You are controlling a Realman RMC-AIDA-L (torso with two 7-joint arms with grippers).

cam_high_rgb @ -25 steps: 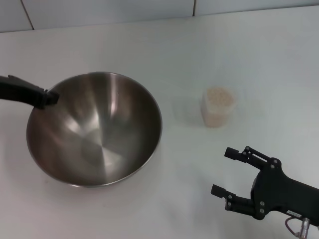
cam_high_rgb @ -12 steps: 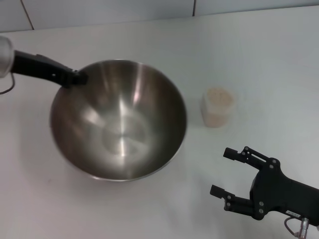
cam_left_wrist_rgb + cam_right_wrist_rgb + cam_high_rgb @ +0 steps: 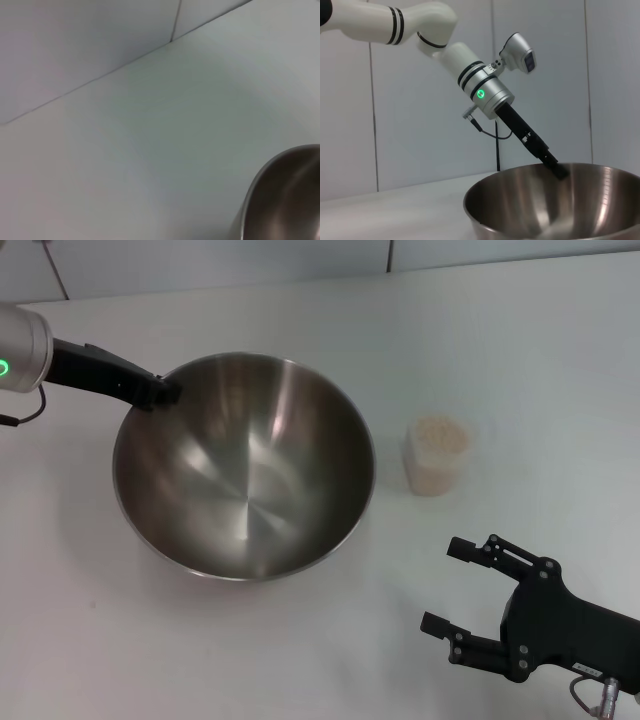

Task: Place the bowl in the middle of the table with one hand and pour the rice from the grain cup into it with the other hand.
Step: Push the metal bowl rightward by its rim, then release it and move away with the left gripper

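The robot's right gripper should next move to the clear grain cup and close on the cup's side (image 3: 467, 444) facing away from the steel bowl.
The steel bowl (image 3: 245, 465) sits on the white table (image 3: 300, 640), left of centre. My left gripper (image 3: 160, 392) is shut on the bowl's far left rim. Part of the bowl's rim shows in the left wrist view (image 3: 280, 200). The right wrist view shows the bowl (image 3: 555, 205) and the left gripper (image 3: 559, 171) on its rim. The clear grain cup (image 3: 437, 455), full of pale rice (image 3: 440, 434), stands upright to the right of the bowl. My right gripper (image 3: 450, 585) is open and empty near the table's front right, short of the cup.
A pale tiled wall (image 3: 200, 260) runs along the table's far edge. A thin cable (image 3: 20, 412) hangs by the left arm.
The left gripper has carried the bowl rightwards towards the table's middle, then a little farther back. The right arm and the cup have not moved.
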